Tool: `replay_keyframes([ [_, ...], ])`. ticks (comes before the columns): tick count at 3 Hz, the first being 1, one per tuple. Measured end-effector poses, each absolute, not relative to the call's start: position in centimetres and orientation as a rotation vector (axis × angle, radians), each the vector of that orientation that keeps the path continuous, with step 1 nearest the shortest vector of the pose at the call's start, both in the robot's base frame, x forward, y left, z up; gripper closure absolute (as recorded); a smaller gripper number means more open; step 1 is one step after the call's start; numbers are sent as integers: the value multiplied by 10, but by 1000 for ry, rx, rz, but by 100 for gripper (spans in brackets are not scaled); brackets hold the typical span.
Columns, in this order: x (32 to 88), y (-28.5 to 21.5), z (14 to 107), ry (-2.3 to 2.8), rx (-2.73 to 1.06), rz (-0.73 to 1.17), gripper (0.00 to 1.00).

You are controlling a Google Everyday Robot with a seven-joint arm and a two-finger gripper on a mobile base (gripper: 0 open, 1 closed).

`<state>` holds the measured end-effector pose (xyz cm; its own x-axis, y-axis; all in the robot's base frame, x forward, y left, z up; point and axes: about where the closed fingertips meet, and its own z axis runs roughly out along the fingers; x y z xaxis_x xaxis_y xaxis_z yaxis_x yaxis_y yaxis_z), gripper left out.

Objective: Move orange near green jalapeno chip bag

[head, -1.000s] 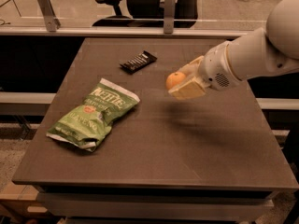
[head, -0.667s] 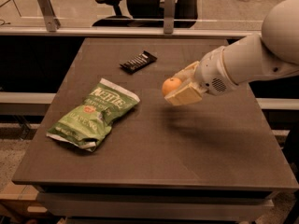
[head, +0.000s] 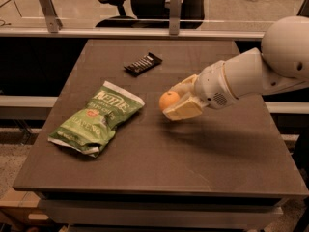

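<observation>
My gripper is holding the orange, a little above the table's middle. It will let go of it on the table [head: 150, 111], close beside the upper end of the green jalapeno chip bag.
The orange [head: 168, 100] is a small round fruit held in my gripper [head: 175, 102], a little above the table's middle. The gripper's pale fingers [head: 182, 110] are shut on the orange from its right side, and my white arm reaches in from the right. The green jalapeno chip bag [head: 98, 118] lies flat and crinkled on the left half of the table, with white "Kettle" lettering and a small red mark. The orange is to the right of the bag's upper end, a short gap apart.
A small black snack bar [head: 143, 64] lies at the back of the dark table [head: 203, 163]. Beyond the table's far edge stand a glass partition with metal posts [head: 48, 8] and an office chair [head: 145, 1].
My gripper has carried the orange leftward and slightly lower, closer to the chip bag. The bag and the snack bar have not moved.
</observation>
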<state>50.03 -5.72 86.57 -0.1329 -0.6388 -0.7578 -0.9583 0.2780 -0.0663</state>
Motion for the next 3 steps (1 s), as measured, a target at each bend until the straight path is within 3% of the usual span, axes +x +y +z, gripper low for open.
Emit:
replay_keyframes([
  [3,500,-12,829,1742,-1578,754,100],
])
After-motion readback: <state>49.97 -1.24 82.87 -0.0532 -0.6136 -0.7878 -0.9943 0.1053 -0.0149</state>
